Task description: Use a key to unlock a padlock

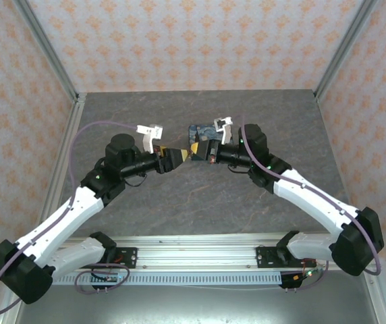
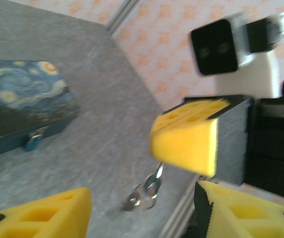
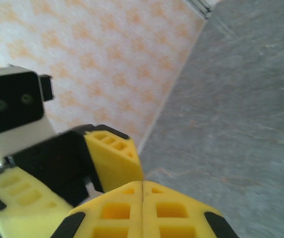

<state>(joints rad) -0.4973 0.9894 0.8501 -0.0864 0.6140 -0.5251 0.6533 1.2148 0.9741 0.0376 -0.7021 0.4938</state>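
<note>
My left gripper should close on the head point(image 2: 152, 185) before unlocking the padlock, because the key's blade is held in my right gripper's fingers and its head hangs free.
In the left wrist view a small bunch of silvery keys point(image 2: 149, 191) hangs from the tip of my right gripper point(image 2: 184, 136), whose yellow fingers are shut on its top end. My left gripper point(image 2: 142, 201) is open, one finger on either side of the keys and clear of them. On the table to the left lies the blue swirl-painted box point(image 2: 23, 101), with the tiny padlock point(image 2: 35, 138) on its front latch. From above, the left gripper point(image 1: 178, 156) and right gripper point(image 1: 194, 152) meet tip to tip just in front of the box point(image 1: 203, 133). In the right wrist view my right gripper point(image 3: 142, 191) has its fingers pressed together.
The grey stone-patterned table point(image 1: 200, 196) has patterned walls on three sides and metal corner posts point(image 1: 78, 98). The left arm's fingers point(image 3: 114, 156) and camera block point(image 3: 13, 101) stand right in front of the right wrist. A rail point(image 1: 193, 260) runs along the near edge.
</note>
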